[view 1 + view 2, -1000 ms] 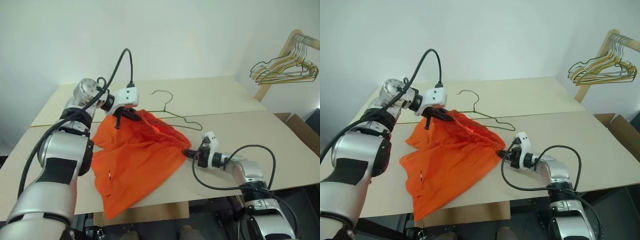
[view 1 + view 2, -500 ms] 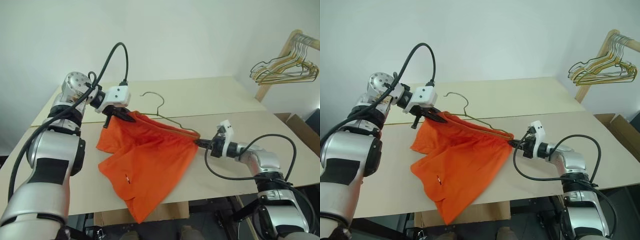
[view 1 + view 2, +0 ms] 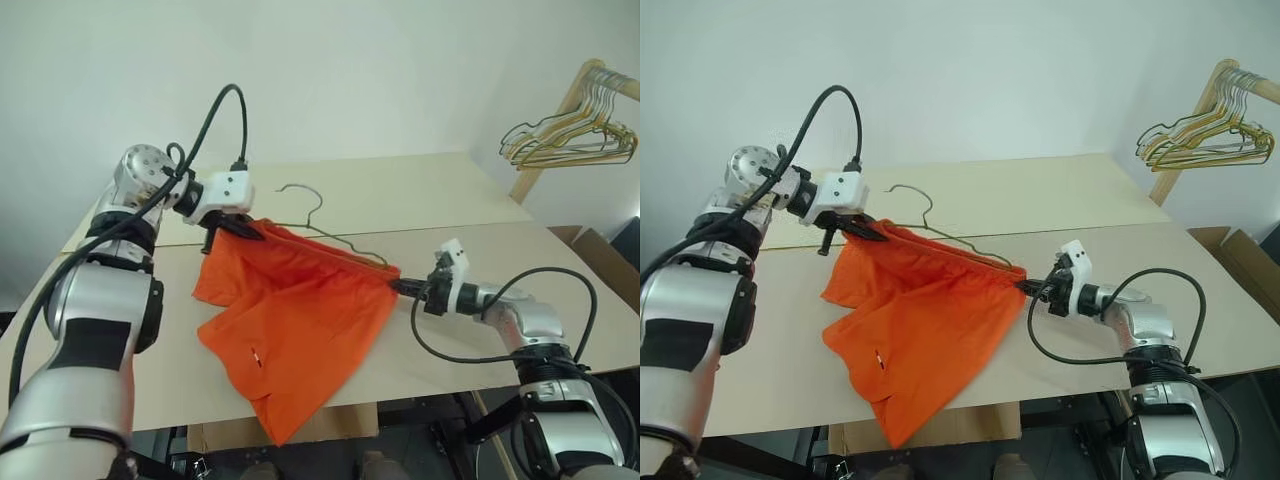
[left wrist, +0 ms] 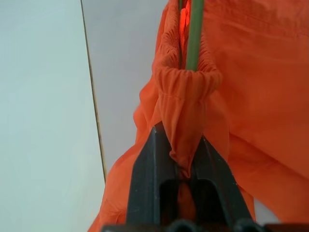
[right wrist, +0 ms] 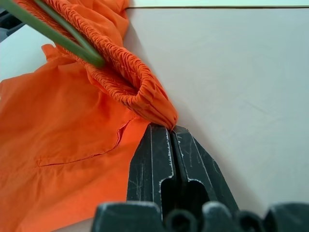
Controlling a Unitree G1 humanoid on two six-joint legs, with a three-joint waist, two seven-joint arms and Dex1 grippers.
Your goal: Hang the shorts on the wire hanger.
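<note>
Next, my right gripper lets go of the waistband end of the shorts around the wire hanger, just in front of the tabletop seam [image 3: 374, 240].
The orange shorts [image 3: 300, 320] are stretched by the waistband between my two grippers above the table [image 3: 430, 195]. My left gripper [image 3: 248, 230] is shut on one end of the gathered waistband [image 4: 186, 92]. My right gripper [image 3: 398, 286] is shut on the other end [image 5: 149, 108]. The thin green wire hanger [image 3: 318, 196] lies behind the shorts with its hook free. Its wire [image 4: 194, 34] runs into the waistband opening and shows at the right end [image 5: 63, 38] too. One leg of the shorts hangs over the table's front edge.
A bunch of gold wire hangers [image 3: 570, 135] hangs on a wooden rack at the far right. A cardboard box [image 3: 600, 255] stands beside the table on the right. A seam runs across the tabletop behind the shorts.
My right gripper has moved up and to the right, pulling the waistband taut. My left gripper has shifted a little left. The shorts and the hanger moved with them.
</note>
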